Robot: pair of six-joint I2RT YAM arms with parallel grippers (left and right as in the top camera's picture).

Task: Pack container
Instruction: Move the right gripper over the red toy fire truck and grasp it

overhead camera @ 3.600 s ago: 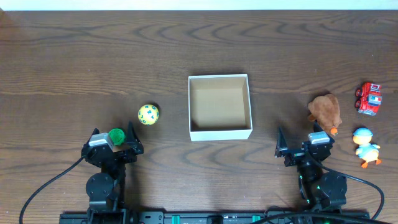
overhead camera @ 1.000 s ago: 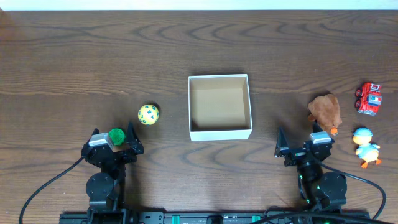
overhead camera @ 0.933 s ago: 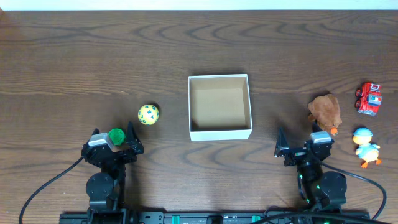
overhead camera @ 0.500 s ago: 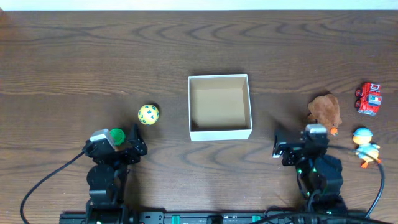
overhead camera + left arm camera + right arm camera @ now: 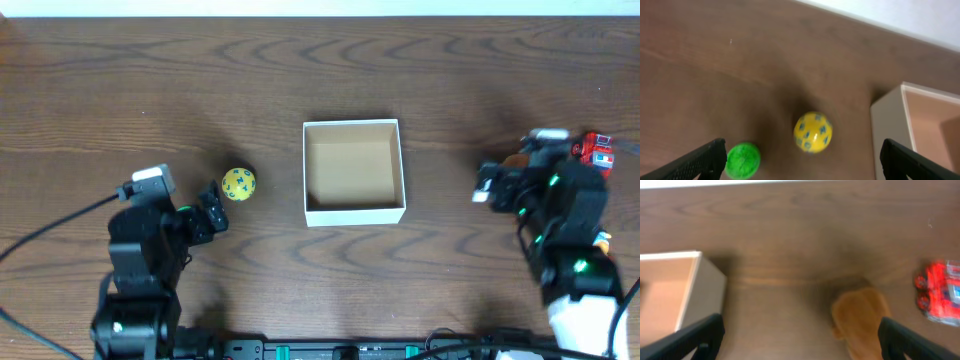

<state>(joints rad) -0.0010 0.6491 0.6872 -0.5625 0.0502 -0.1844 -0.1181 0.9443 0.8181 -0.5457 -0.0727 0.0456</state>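
Note:
The robot's right gripper will next move past the brown plush toy to the red toy truck's middle (image 5: pixel 600 155) (image 5: pixel 953 292) and close there.
The container (image 5: pixel 355 213), a low white box with a brown inside, stands empty at the table's middle. A yellow ball with blue marks (image 5: pixel 238 184) lies to its left. In the left wrist view my left gripper (image 5: pixel 800 164) is open and empty above the table. The yellow ball (image 5: pixel 812 132) is ahead between the jaws, and a green ball (image 5: pixel 742 160) lies by the left fingertip (image 5: pixel 707 159). My right gripper (image 5: pixel 799 339) is open and empty. A brown plush toy (image 5: pixel 862 320) lies just inside its right fingertip (image 5: pixel 910 340).
A red toy truck (image 5: pixel 598 150) sits at the far right, also in the right wrist view (image 5: pixel 940 292). The container's wall shows in the left wrist view (image 5: pixel 887 132) and the right wrist view (image 5: pixel 707 295). The right arm (image 5: pixel 555 205) covers most of the plush.
Both arms have lifted and moved away from the table's front edge. The left one went toward the two balls, the right one over the brown plush. The toys and the box have not moved.

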